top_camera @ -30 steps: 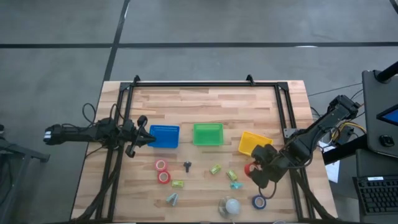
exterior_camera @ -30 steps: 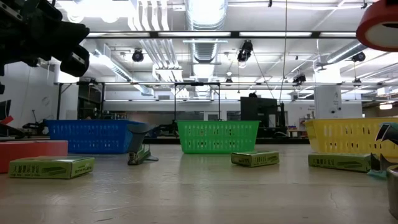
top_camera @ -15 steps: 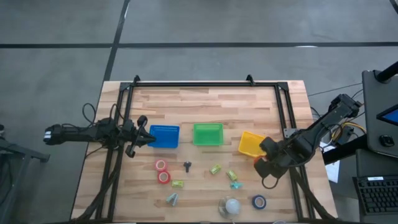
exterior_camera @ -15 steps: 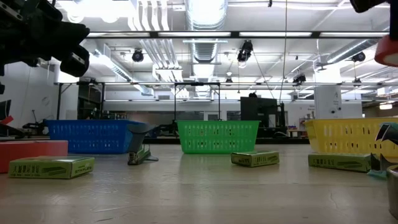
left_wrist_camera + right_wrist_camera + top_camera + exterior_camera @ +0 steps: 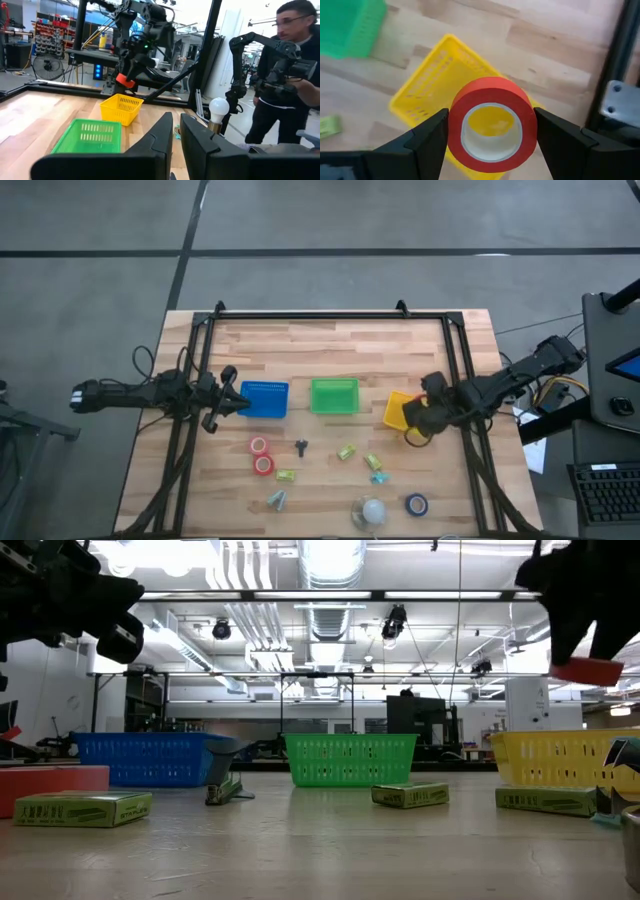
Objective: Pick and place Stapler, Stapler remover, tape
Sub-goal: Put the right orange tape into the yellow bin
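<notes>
My right gripper is going to let go of the red tape roll, now hanging over that basket, near the middle of the yellow basket [image 5: 417, 416] [image 5: 478, 120].
My right gripper [image 5: 418, 425] hangs over the yellow basket [image 5: 402, 409], shut on a red tape roll with a pale core [image 5: 492, 125]. In the low view this roll [image 5: 587, 671] shows edge-on below the gripper [image 5: 575, 610]. Two more red rolls [image 5: 261, 455] and a dark blue roll [image 5: 416, 504] lie flat on the table. A small dark stapler [image 5: 301, 446] rests on the wood between them. My left gripper [image 5: 235, 400] waits, shut, beside the blue basket [image 5: 265, 398]. My right gripper pinches the red tape roll by its outer red wall [image 5: 454, 127], one finger on each opposite side. The fingers [image 5: 427, 140] come from above, pointing down. The roll is lifted clear and lies nearly flat above the yellow basket [image 5: 427, 100], its hole facing the wrist camera.
A green basket [image 5: 334, 395] stands between the blue and yellow ones. Small green boxes [image 5: 347, 451], teal pieces [image 5: 275, 499] and a white light bulb [image 5: 373, 510] lie near the table's near edge. A black frame [image 5: 459, 370] runs along the sides. A person [image 5: 290, 75] stands beyond the table.
My right gripper has carried the red tape roll from above the near right part of the table toward the far edge, until it came over the yellow basket. Its wrist has turned on the way. The roll has stayed pinched throughout.
</notes>
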You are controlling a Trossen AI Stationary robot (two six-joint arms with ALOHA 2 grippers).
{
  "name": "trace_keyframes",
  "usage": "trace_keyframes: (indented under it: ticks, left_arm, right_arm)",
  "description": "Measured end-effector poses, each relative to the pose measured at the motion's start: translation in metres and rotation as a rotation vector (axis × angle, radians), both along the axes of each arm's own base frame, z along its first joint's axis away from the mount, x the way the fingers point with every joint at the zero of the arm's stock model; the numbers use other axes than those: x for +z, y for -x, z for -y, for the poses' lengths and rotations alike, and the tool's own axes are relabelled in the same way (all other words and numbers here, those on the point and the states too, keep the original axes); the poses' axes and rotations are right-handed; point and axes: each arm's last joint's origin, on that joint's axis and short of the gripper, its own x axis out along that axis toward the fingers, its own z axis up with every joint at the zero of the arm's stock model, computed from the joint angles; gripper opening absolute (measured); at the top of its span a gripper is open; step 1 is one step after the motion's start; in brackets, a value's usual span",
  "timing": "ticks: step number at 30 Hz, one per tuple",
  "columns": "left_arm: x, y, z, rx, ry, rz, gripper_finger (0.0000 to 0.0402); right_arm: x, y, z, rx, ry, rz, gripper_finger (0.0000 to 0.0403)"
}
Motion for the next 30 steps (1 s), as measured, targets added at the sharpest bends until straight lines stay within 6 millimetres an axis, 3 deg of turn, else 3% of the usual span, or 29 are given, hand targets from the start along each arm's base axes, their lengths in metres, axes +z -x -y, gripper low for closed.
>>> trace_keyframes:
  ticks: [9,20,30]
  left_arm:
    - [0.0,0.0,0.0,0.0,0.0,-0.001,0.0042]
    - [0.0,0.0,0.0,0.0,0.0,-0.003,0.0042]
    - [0.0,0.0,0.0,0.0,0.0,-0.004,0.0042]
  right_arm:
    - [-0.023,-0.009,0.021,0.039,-0.072,-0.05,0.0264]
    - [-0.053,-0.003,0.019,0.033,-0.182,-0.09,0.0265]
    - [-0.067,-0.003,0.018,0.077,-0.238,-0.074,0.0266]
